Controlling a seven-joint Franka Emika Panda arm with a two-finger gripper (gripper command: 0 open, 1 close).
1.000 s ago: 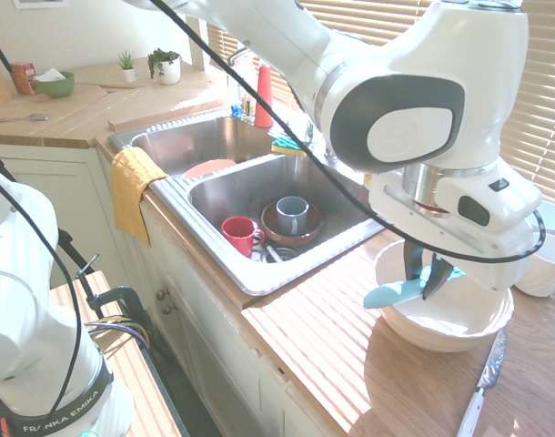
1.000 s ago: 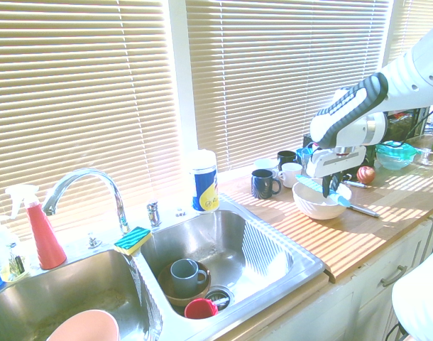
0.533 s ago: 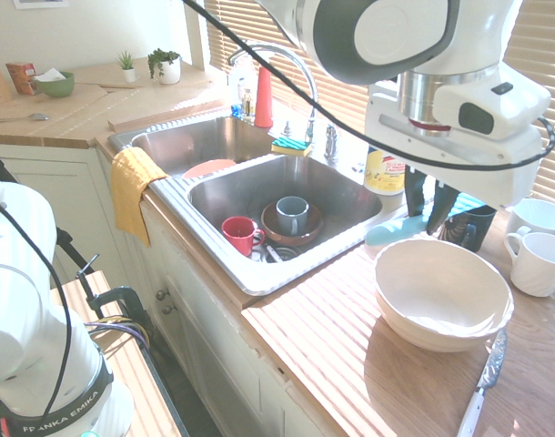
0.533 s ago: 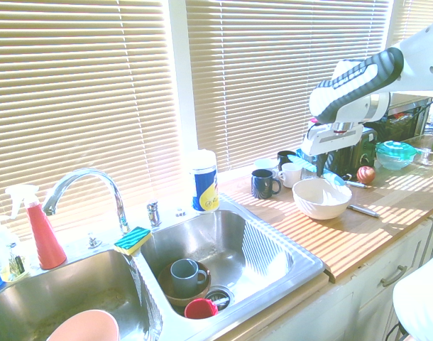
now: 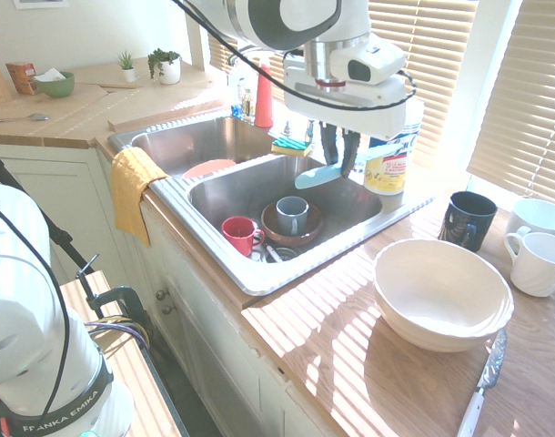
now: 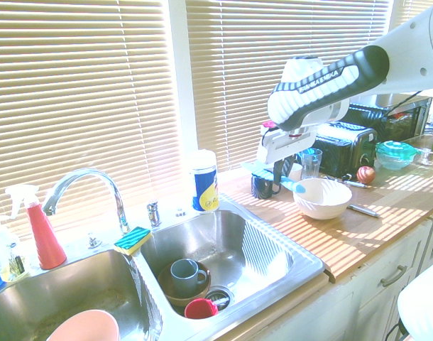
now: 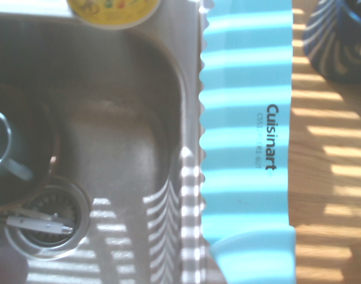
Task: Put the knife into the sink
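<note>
I should use my gripper to set the turquoise knife down on the bottom of the basin [image 6: 240, 286] [image 7: 94, 214] beside the drain, toward the counter.
The turquoise knife [image 5: 320, 176] hangs level in the air with my gripper [image 5: 339, 167] shut on its middle. It hovers above the far right side of the sink [image 5: 259, 275], over the near basin and the rim next to the counter. From the other side the knife [image 6: 299, 188] and the gripper [image 6: 282, 176] show above the counter edge beside the sink [image 6: 234, 245]. In the wrist view the knife's broad blade [image 7: 245, 148] lies across the rim, with the basin floor [image 7: 121, 148] and its drain [image 7: 47, 219] below.
In the near basin stand a red mug [image 5: 241, 233] and a brown bowl holding a grey mug [image 5: 292, 217]. A large white bowl [image 5: 441, 291], a white-handled knife [image 5: 482, 382], a dark mug [image 5: 466, 218] and white mugs [image 5: 537, 259] sit on the counter. A canister [image 5: 387, 168] stands behind the rim.
The arm has carried the knife up out of the white bowl and across the counter toward the sink; it now hangs over the basin's edge. The grip has stayed shut.
</note>
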